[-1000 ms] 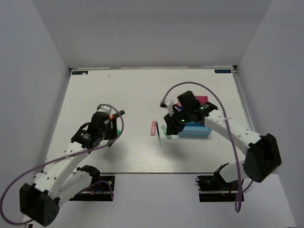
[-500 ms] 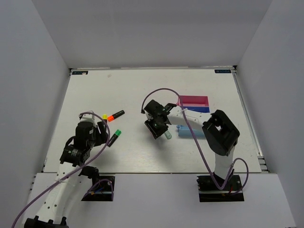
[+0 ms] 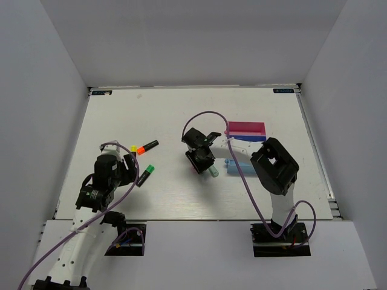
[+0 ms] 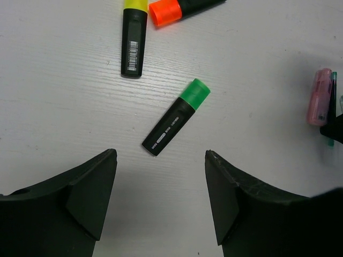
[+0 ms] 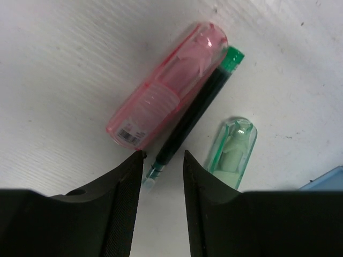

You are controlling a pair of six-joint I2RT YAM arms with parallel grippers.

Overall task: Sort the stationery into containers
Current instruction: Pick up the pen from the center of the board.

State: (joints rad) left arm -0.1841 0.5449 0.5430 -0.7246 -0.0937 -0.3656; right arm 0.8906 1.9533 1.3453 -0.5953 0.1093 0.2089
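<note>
I will next move my left gripper past the green-capped black marker to the yellow-black marker and close it on its black body (image 3: 133, 157) (image 4: 133, 52), at the barcode.
My left gripper (image 4: 161, 155) (image 3: 135, 173) hangs open above bare table, just short of a green-capped black marker (image 4: 176, 118) (image 3: 147, 171). Beyond it lie a yellow-black marker (image 4: 134, 40) (image 3: 133, 148) and an orange-black marker (image 4: 179, 7) (image 3: 147, 146). My right gripper (image 5: 163, 156) (image 3: 199, 159) is low over the table centre, its jaws open and straddling the tip of a thin dark pen (image 5: 195, 115). A pink marker (image 5: 166, 99) touches that pen's left side, and a pale green marker (image 5: 231, 152) (image 3: 213, 172) lies to its right. The containers stand right of centre: magenta (image 3: 245, 128), dark blue (image 3: 248, 139), light blue (image 3: 237, 167).
The right arm's purple cable (image 3: 205, 115) loops over the middle of the table. White walls close in the back and both sides. A corner of the light blue tray (image 5: 328, 179) shows at the right edge of the right wrist view.
The right gripper swung left from the trays to the pens at the centre and has settled over them. The left gripper pulled back from the markers toward the near edge, uncovering the green-capped marker.
</note>
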